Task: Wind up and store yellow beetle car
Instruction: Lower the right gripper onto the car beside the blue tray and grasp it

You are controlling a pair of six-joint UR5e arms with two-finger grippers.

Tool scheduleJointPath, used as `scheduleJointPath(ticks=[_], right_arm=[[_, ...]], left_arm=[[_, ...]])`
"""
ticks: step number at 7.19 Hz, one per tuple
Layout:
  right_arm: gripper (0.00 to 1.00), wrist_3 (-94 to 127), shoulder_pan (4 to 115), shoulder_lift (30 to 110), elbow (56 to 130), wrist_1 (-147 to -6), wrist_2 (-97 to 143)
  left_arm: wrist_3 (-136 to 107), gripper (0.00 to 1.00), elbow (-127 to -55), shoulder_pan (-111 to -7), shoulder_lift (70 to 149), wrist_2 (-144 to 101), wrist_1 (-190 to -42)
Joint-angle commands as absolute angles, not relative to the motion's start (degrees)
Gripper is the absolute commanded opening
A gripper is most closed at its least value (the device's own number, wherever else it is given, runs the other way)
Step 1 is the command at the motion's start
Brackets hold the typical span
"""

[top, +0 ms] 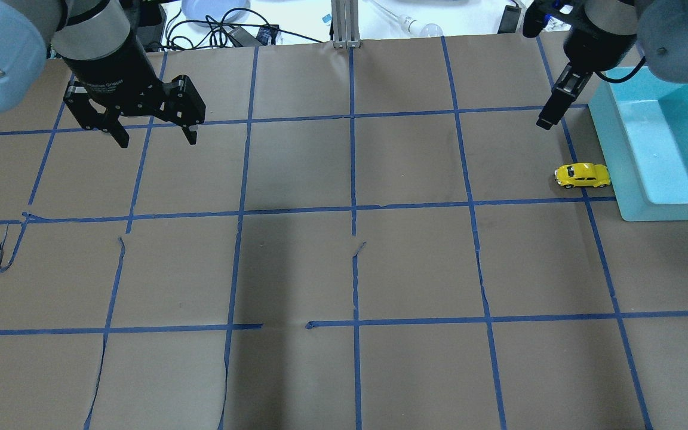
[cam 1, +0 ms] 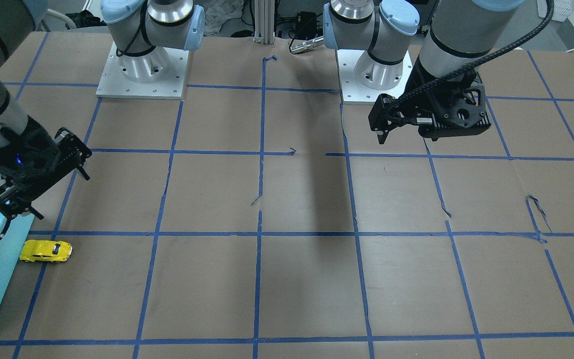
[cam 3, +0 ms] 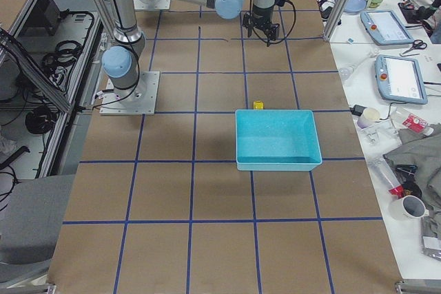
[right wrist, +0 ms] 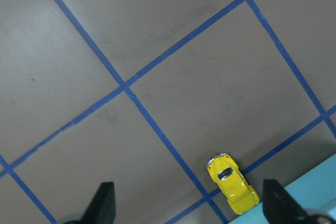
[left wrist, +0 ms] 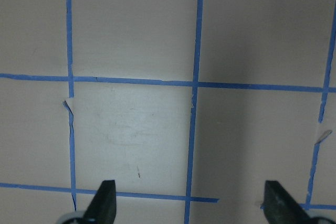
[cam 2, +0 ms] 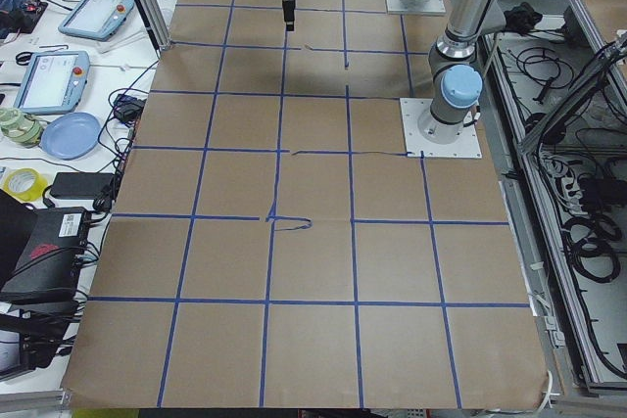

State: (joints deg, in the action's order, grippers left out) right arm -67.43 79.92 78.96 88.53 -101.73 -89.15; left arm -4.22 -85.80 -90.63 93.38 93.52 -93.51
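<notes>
Next, my right gripper goes next to the yellow beetle car beside the teal bin and closes across the sides of the car's roof (cam 1: 42, 247) (right wrist: 234, 186).
The yellow beetle car (top: 582, 175) stands on its wheels on the brown table, right beside the outer wall of the teal bin (top: 630, 179). It also shows in the front view as the car (cam 1: 46, 251) and in the right wrist view as the car (right wrist: 232, 183). My right gripper (right wrist: 189, 205) hangs open and empty above the table. It is a little beyond the car on the robot's side, close to the bin's corner (right wrist: 315, 195). My left gripper (top: 157, 140) hovers open and empty over the table, a little left of its middle.
The teal bin (cam 3: 275, 139) is a shallow open tray with nothing in it, right of the table's middle. Blue tape lines grid the brown paper; the tape is torn in places (top: 6, 251). Both arm bases (cam 1: 142, 75) stand on the robot's side.
</notes>
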Motion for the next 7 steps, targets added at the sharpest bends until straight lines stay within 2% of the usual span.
scheduleJointPath(ticks=[1,3,5,7], right_arm=[[1.0,-88.84,76.91,74.29,89.03,-104.57,-89.64],[1.0,-105.13,74.55,70.15,91.56,-114.04,-89.21],[1.0,-106.87,69.88,68.91,100.5,-126.67,-88.94],[1.0,-106.79,69.79,67.77,103.53,-128.85,-89.64]], left_arm=[[-3.78,1.0,-86.83,-90.79,93.16,93.69,-93.87],[6.56,1.0,-87.97,-90.26,92.03,92.99,-93.78],[6.69,1.0,-88.94,-89.39,90.8,90.28,-93.6],[4.77,1.0,-89.73,-88.16,90.09,90.44,-93.6]])
